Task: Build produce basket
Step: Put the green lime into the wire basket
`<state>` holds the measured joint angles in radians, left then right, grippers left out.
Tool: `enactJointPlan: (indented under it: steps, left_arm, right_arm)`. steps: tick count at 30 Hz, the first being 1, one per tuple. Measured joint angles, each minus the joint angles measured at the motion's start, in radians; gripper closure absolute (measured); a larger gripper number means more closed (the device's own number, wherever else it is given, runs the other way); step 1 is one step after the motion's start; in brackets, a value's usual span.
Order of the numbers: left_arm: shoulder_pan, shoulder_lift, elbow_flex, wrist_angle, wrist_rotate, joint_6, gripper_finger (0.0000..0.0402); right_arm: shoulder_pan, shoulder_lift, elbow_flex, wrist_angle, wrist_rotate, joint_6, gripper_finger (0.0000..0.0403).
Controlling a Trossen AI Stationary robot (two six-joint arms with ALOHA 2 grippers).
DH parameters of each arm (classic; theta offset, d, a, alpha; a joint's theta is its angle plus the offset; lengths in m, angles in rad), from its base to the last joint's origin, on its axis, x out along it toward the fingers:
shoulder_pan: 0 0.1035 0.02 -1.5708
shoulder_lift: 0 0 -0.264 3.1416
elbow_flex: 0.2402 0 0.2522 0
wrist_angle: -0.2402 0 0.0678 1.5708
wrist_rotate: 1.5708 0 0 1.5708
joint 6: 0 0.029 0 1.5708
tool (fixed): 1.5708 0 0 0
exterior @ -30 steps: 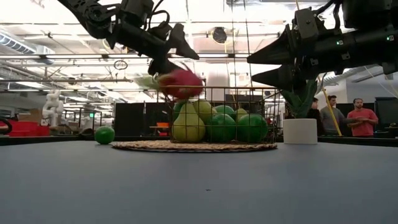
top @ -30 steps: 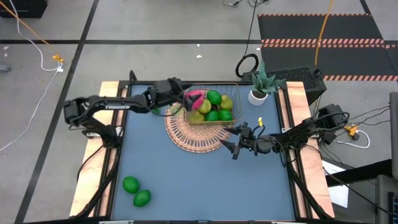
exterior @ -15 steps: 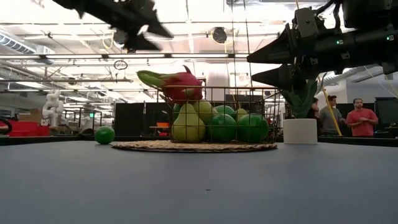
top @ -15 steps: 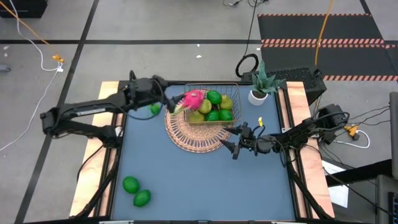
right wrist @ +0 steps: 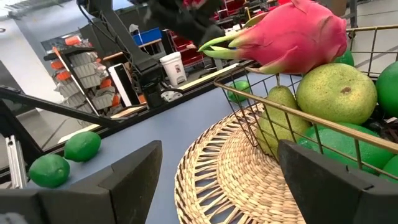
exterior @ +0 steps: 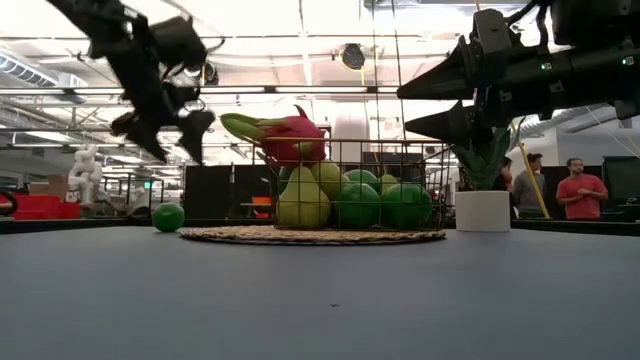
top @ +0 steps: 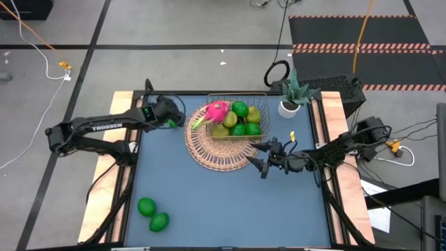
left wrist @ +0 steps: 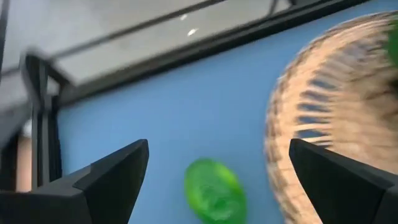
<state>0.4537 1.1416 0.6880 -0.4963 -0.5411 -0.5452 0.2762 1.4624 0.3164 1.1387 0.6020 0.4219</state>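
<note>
The left gripper should close on the middle of the loose lime (top: 172, 123) (left wrist: 216, 191) next to the round woven mat, one finger on each long side.
The copper wire basket (top: 259, 104) stands on a round woven mat (top: 209, 150) at the far middle of the table. It holds green limes (exterior: 405, 205) and yellow-green pears (exterior: 302, 200). A pink dragon fruit (top: 216, 111) lies on top of them, its green tips over the basket's left rim. A loose lime (top: 172, 123) lies on the table left of the mat. My left gripper (top: 168, 117) hangs open above it, tipped down, with the lime (left wrist: 214, 190) showing between its fingers. My right gripper (top: 256, 166) stands open and level at the mat's right edge, facing the basket (right wrist: 298, 118).
Two more limes (top: 146, 206) (top: 159, 222) lie near the table's front left corner. A potted green plant (top: 291, 97) stands at the far right, beside the basket. People stand in the room beyond the table (exterior: 582, 185).
The dragon fruit has dropped from under my left gripper and settled on the fruit pile at the basket's left side. My left gripper has drawn back toward the table's left edge, sunk a little and tipped downward over the loose lime.
</note>
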Motion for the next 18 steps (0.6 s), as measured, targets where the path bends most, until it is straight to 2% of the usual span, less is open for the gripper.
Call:
enactJointPlan:
  steps: [4, 9, 13, 18]
  left_arm:
    - [0.043, 0.0, -0.111, 0.091, -0.001, -0.115, 0.0011]
    - [0.082, 0.0, -0.22, 0.235, 0.0, -0.179, 0.0011]
    - [0.09, 0.0, -0.271, 0.349, 0.017, -0.218, 0.0011]
    - [0.089, 0.03, -0.286, 0.35, 0.019, -0.259, 0.0011]
  right_arm:
    - [0.0, 0.0, 0.0, 0.0, 0.0, -0.001, 0.0091]
    - [0.0, 0.0, 0.0, 0.0, 0.0, -0.005, 0.0091]
    - [0.0, 0.0, 0.0, 0.0, 0.0, -0.01, 0.0091]
    - [0.0, 0.0, 0.0, 0.0, 0.0, -0.011, 0.0091]
